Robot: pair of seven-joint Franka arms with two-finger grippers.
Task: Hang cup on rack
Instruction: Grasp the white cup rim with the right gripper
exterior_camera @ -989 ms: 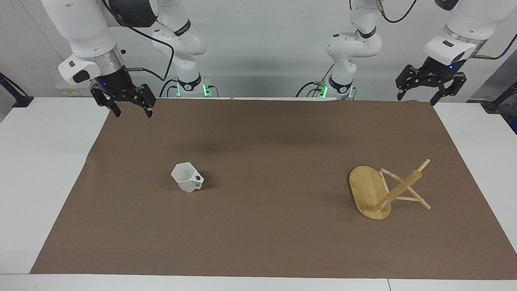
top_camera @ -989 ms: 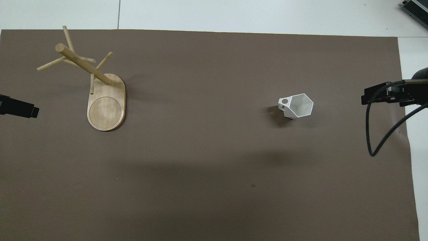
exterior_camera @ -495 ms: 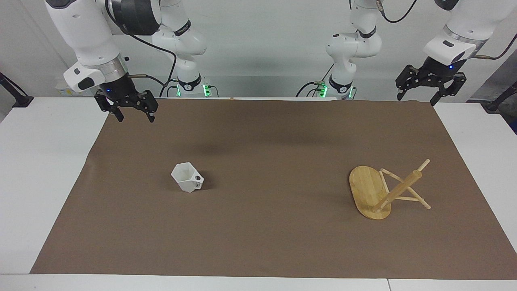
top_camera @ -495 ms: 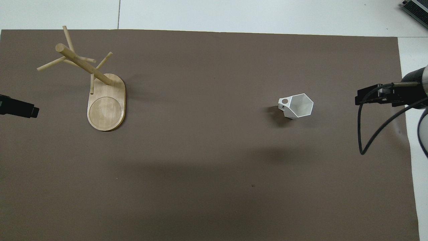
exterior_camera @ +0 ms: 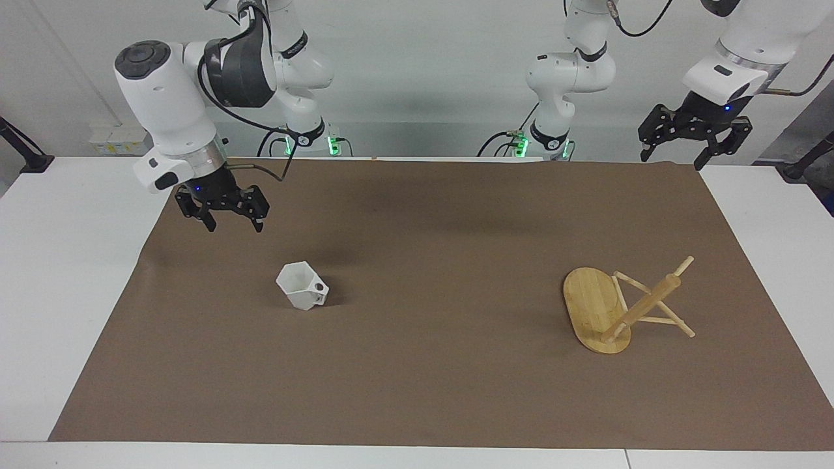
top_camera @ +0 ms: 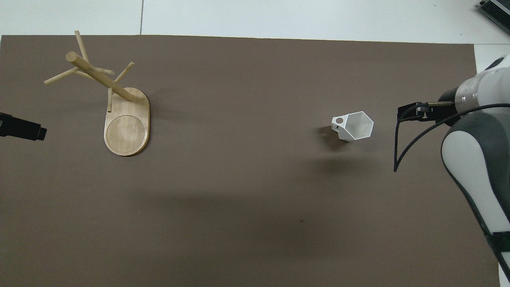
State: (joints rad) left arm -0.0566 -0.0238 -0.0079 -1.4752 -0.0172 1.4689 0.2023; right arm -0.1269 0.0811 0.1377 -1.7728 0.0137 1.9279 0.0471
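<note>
I should close my right gripper on the white faceted cup's rim (top_camera: 371, 127), on the side that is opposite the cup's handle with the hole.
The white faceted cup (exterior_camera: 301, 286) (top_camera: 354, 126) stands on the brown mat with its mouth up and its holed handle turned toward the left arm's end. My right gripper (exterior_camera: 234, 225) (top_camera: 411, 112) hangs open and empty over the mat, short of the cup toward the right arm's end and not touching it. The bamboo rack (exterior_camera: 642, 306) (top_camera: 97, 75) stands on its oval base (exterior_camera: 591, 305) (top_camera: 126, 129) toward the left arm's end, its pegs bare. My left gripper (exterior_camera: 674, 160) (top_camera: 23, 129) waits open above the mat's corner near its own base.
The brown mat (exterior_camera: 417, 391) (top_camera: 239, 191) covers most of the white table (exterior_camera: 58, 293). A black cable (top_camera: 400, 147) loops down from my right wrist. A grey device (top_camera: 495, 10) sits at the table's corner, farther from the robots than the cup.
My right arm has swung down and inward over the mat, bringing its open gripper closer to the cup. The left arm, cup and rack have not moved.
</note>
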